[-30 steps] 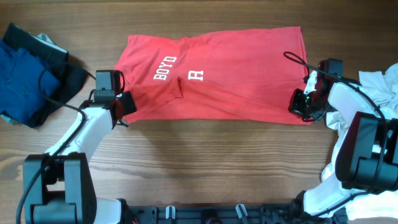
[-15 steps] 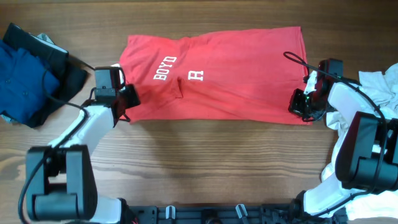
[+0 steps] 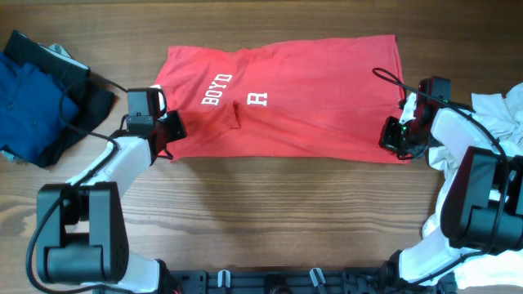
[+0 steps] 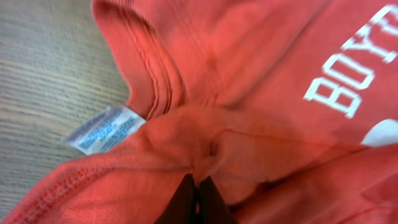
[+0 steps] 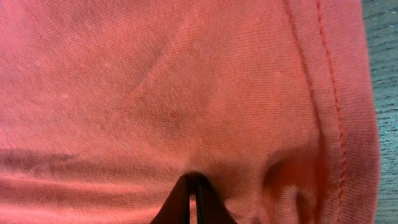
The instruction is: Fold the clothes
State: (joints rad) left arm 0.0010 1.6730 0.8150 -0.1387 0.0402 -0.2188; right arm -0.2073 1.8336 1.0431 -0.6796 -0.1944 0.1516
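Note:
The shirt bunches in wrinkles beside the care label, so my left gripper will open, grab the shirt nearer its near corner (image 3: 173, 157) and pull that end of the shirt away from the lettering.
The clothes (image 3: 302, 90) are a red T-shirt with white "BOYD" lettering, lying flat and crosswise on the wooden table (image 3: 270, 212). My left gripper (image 3: 169, 132) sits at the shirt's near left corner by the collar. In the left wrist view it (image 4: 198, 182) is shut on a pinched fold of red fabric (image 4: 249, 149), beside a white care label (image 4: 102, 129). At the shirt's near right corner, my right gripper (image 3: 395, 135) is also shut. The right wrist view shows its tips (image 5: 193, 182) pinching red cloth (image 5: 186, 93) close to the stitched hem (image 5: 333, 93).
A heap of blue and black garments (image 3: 33, 98) lies at the far left. A pile of white cloth (image 3: 498, 114) lies at the right edge, behind the right arm. Bare wood runs along the near side of the shirt.
My left gripper has moved right onto the shirt's corner and shut on the fabric. The right gripper has kept its pinch and has not moved.

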